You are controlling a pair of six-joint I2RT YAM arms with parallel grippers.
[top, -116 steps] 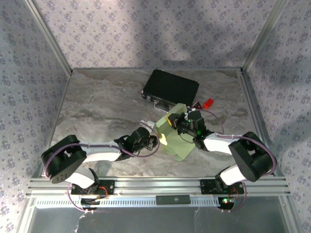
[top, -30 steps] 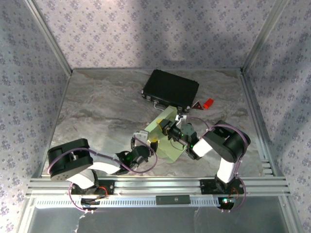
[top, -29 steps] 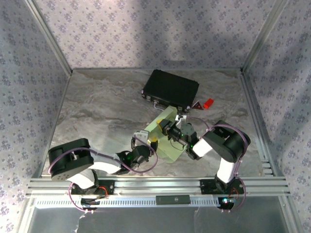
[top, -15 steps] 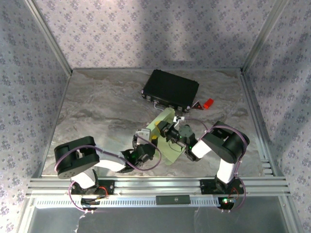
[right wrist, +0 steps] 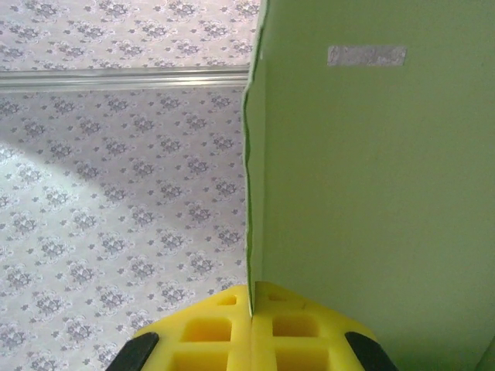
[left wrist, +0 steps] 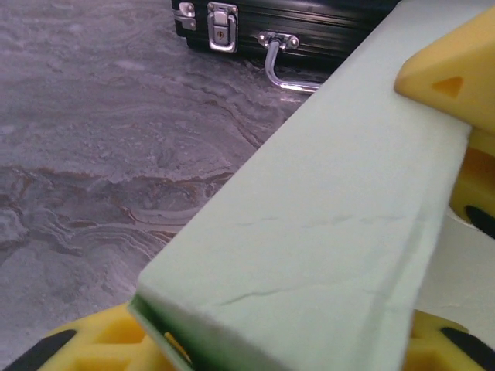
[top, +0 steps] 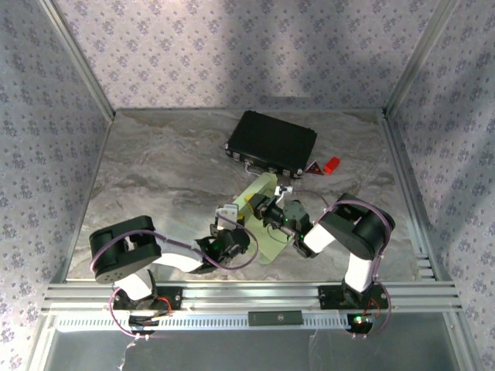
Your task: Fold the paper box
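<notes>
The paper box's end flap gapes while my left gripper spans its near end, so I will open, back off and take that end by the paper box's corner (left wrist: 144, 283).
The paper box (top: 264, 232), pale green card partly folded into a long shallow shape, is held up off the marble table between both arms. In the left wrist view the paper box (left wrist: 325, 224) runs diagonally, and my left gripper (left wrist: 271, 348) has its yellow fingers (left wrist: 77, 348) on either side of the near end, not yet shut on it. My right gripper (right wrist: 253, 297) is shut on the edge of an upright wall of the paper box (right wrist: 371, 178). In the top view the left gripper (top: 234, 222) and right gripper (top: 271, 209) meet at the box.
A black hard case (top: 271, 143) with metal latches lies behind the box, its handle (left wrist: 290, 73) facing me. A small red object (top: 331, 164) sits to the case's right. Patterned walls enclose the table (top: 155, 178); an aluminium rail (top: 247, 294) runs along the front.
My left gripper has pushed in toward the box and its jaws have narrowed around the near end. The box has shifted slightly. The right gripper keeps its grip.
</notes>
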